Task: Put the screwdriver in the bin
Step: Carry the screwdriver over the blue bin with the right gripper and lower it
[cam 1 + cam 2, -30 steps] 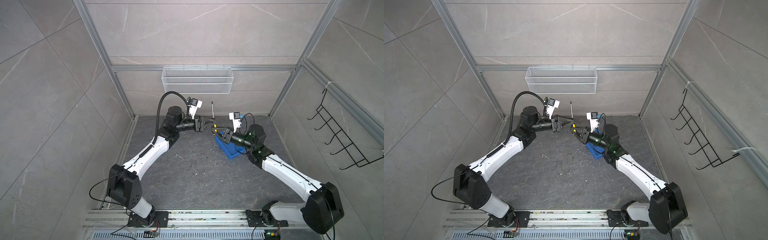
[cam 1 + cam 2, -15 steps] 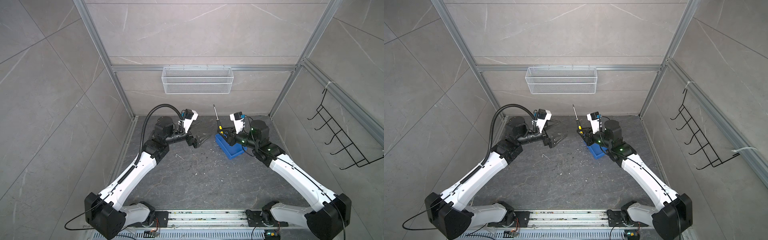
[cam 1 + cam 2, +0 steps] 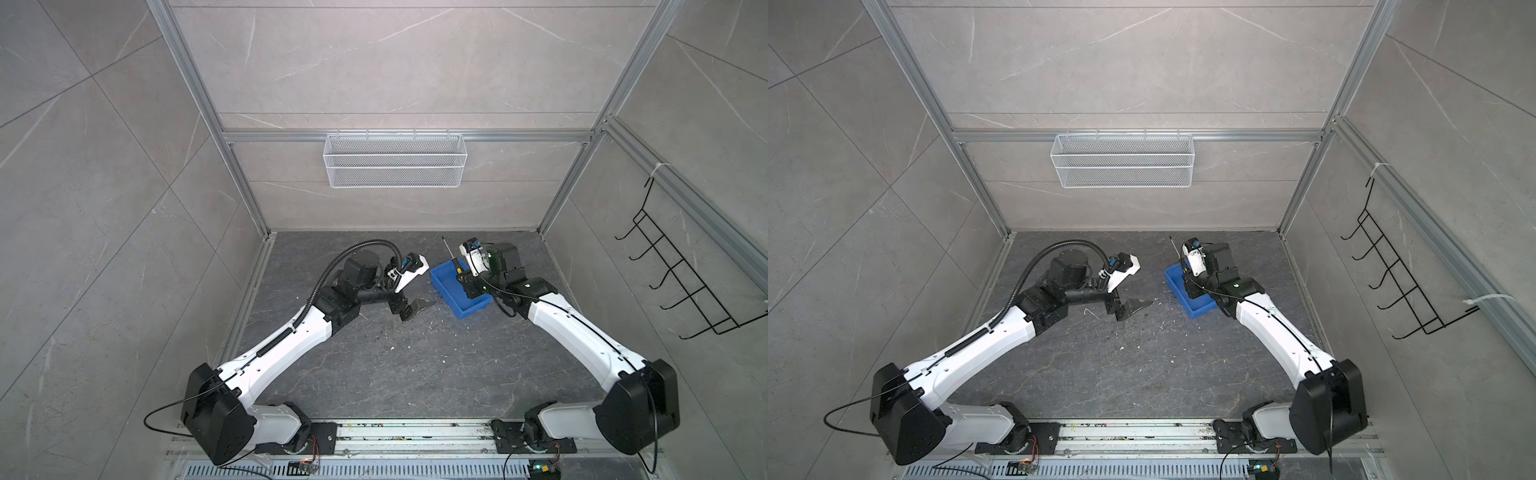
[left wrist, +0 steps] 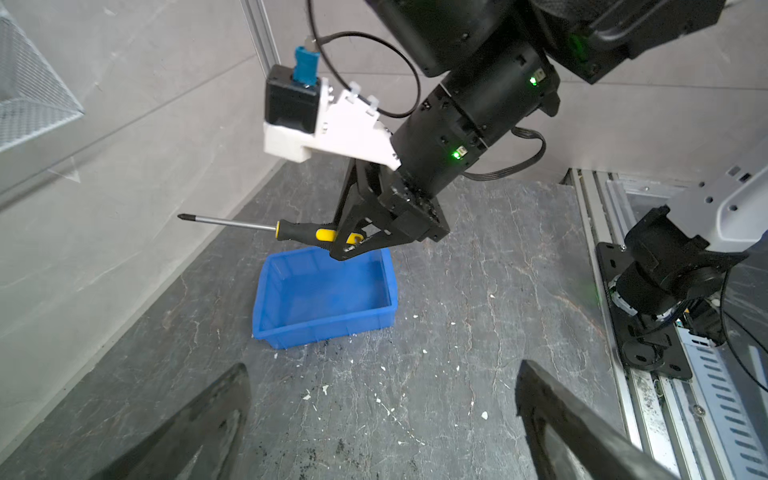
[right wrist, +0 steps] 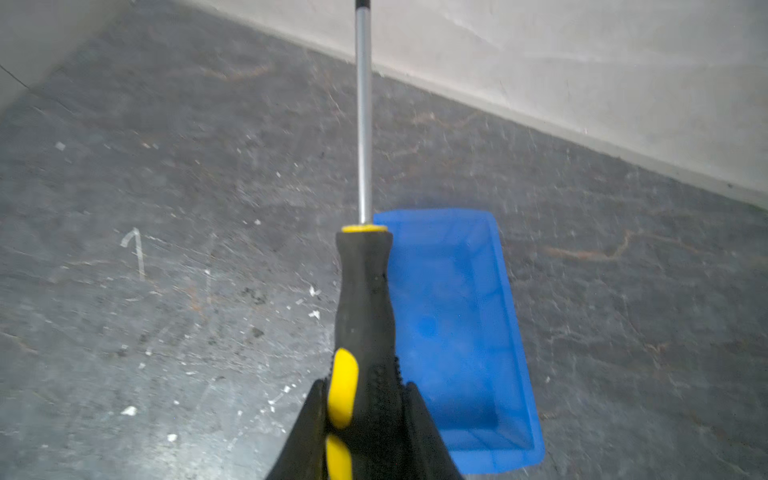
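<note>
I will use my right gripper to lay the screwdriver down lengthwise, close to the middle of the blue bin's bottom (image 3: 456,286) (image 5: 417,340).
My right gripper (image 4: 348,248) is shut on the rear of the screwdriver (image 4: 303,230), whose black handle has yellow marks. It holds the tool roughly level well above the blue bin (image 4: 324,291), which has nothing in it. In the right wrist view the right gripper (image 5: 362,388) clamps the screwdriver (image 5: 363,291) over the bin (image 5: 457,332). The silver shaft points toward the back wall. In both top views the screwdriver (image 3: 448,248) (image 3: 1173,247) sticks out beyond the bin (image 3: 446,289) (image 3: 1177,286). My left gripper (image 3: 415,309) (image 4: 382,365) stands open and holds nothing, high over the floor left of the bin.
A white wire mesh basket (image 3: 395,166) hangs on the back wall. A black hook rack (image 3: 685,282) is on the right wall. A small L-shaped white mark (image 5: 135,249) and white specks lie on the dark floor. The arms' base rail (image 3: 395,436) runs along the front.
My left gripper has opened wide, drawn toward the front and dropped toward the floor. My right gripper has carried the screwdriver back over the bin and lowered it.
</note>
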Motion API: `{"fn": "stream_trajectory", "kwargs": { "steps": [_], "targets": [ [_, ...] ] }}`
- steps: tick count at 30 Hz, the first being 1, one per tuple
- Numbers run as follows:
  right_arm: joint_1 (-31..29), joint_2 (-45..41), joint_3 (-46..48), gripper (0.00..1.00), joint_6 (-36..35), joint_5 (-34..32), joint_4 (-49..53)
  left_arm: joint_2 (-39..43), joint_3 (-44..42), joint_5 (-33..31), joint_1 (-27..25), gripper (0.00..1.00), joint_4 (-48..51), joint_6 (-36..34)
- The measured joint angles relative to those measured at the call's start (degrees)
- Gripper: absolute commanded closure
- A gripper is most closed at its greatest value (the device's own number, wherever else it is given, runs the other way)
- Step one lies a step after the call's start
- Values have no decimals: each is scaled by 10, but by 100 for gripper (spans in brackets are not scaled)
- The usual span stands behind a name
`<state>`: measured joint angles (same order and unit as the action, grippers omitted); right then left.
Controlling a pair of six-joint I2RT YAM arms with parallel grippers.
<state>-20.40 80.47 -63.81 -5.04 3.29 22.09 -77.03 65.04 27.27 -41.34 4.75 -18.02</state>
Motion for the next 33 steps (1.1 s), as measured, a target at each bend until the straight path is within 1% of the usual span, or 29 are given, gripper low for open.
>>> {"fn": "stream_trajectory", "kwargs": {
  "steps": [5,10,18,33],
  "targets": [
    [13,57,0,100,-17,-41,13,-29,-14,-54,-19,0,0,-3],
    [18,102,0,100,-39,-60,21,-42,-30,-91,-28,0,-1,-3],
    [19,151,-7,100,-68,-80,43,-53,-43,-108,-31,0,-5,-3],
    [21,249,-61,100,-82,-85,51,-60,-48,-110,-33,0,-15,-7]
  ]
}}
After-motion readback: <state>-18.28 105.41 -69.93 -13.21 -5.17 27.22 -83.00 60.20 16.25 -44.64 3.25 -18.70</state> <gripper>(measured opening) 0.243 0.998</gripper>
